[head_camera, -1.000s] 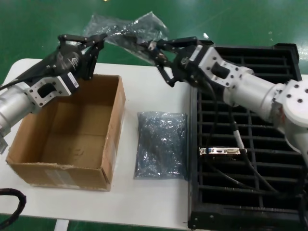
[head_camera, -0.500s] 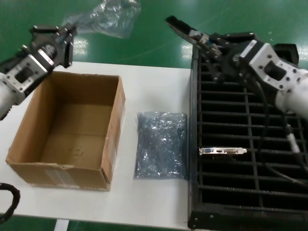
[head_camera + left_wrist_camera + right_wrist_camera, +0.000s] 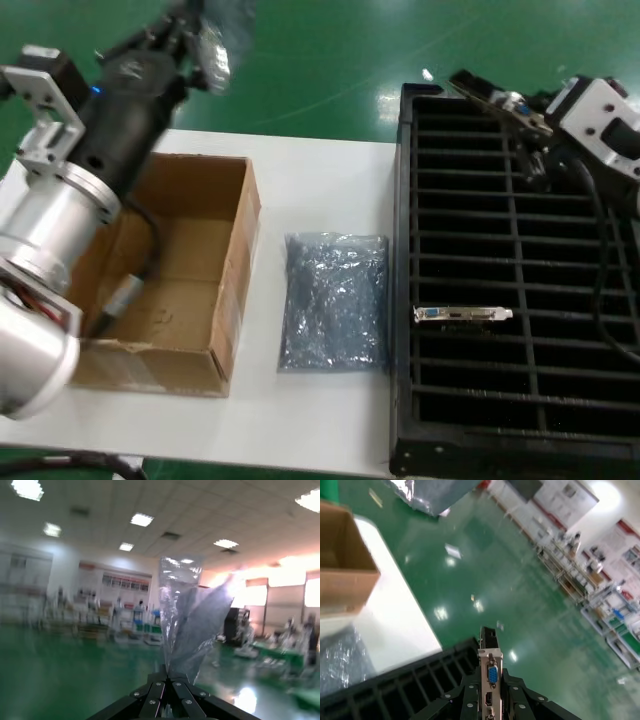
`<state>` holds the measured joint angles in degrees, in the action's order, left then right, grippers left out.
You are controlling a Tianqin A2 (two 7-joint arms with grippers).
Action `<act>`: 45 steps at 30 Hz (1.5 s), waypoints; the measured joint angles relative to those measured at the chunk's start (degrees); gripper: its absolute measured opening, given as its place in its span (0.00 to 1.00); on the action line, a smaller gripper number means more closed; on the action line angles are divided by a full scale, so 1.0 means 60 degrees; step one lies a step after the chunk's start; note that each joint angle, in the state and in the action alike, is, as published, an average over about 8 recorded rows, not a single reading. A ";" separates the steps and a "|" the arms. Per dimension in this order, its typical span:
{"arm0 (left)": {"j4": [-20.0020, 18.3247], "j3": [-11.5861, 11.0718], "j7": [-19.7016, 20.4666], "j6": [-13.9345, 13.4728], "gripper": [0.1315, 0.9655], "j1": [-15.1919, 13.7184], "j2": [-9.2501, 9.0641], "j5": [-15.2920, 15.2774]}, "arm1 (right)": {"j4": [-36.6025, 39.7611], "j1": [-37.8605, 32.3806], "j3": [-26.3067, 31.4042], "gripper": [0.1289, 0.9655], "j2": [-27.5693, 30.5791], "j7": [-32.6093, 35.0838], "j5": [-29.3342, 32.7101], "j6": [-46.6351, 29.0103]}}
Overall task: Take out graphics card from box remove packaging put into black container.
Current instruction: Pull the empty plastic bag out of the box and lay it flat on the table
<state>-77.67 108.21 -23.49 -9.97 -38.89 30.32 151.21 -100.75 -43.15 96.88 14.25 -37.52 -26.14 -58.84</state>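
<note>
Next, I release the empty packaging bag, now raised beyond the table's far edge, from my left gripper onto the flat anti-static bag [image 3: 346, 282] beside the black container.
My left gripper [image 3: 188, 38] is raised beyond the table's far left corner and shut on an empty crinkly packaging bag [image 3: 213, 58]; in the left wrist view the bag [image 3: 190, 615] stands up out of the closed jaws [image 3: 170, 676]. My right gripper [image 3: 527, 118] hovers over the far end of the black container [image 3: 404, 300], shut on a graphics card [image 3: 487, 93]. Its silver bracket with the blue port [image 3: 490, 676] is clamped between the fingers. A second graphics card [image 3: 463, 314] stands in a slot of the container. The brown box [image 3: 235, 280] sits open on the left.
Another flat anti-static bag [image 3: 335, 300] lies on the white table [image 3: 320, 190] between box and container. My left arm's silver forearm [image 3: 50, 230] crosses over the box's left side. Green floor lies beyond the table's far edge.
My left gripper has swung the bag up, the arm now looming over the box. My right gripper has carried the card rightward over the container's far end.
</note>
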 joint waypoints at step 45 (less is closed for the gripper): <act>-0.0557 0.8249 1.1094 0.2634 0.01 -0.1968 0.2374 0.1087 | 0.1272 -0.7968 0.9862 0.08 0.2445 -0.5599 -0.3410 -0.5184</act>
<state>-81.02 157.71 43.07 5.83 -50.70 44.56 157.73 -93.12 -90.96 156.05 28.92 -71.11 -46.60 -89.95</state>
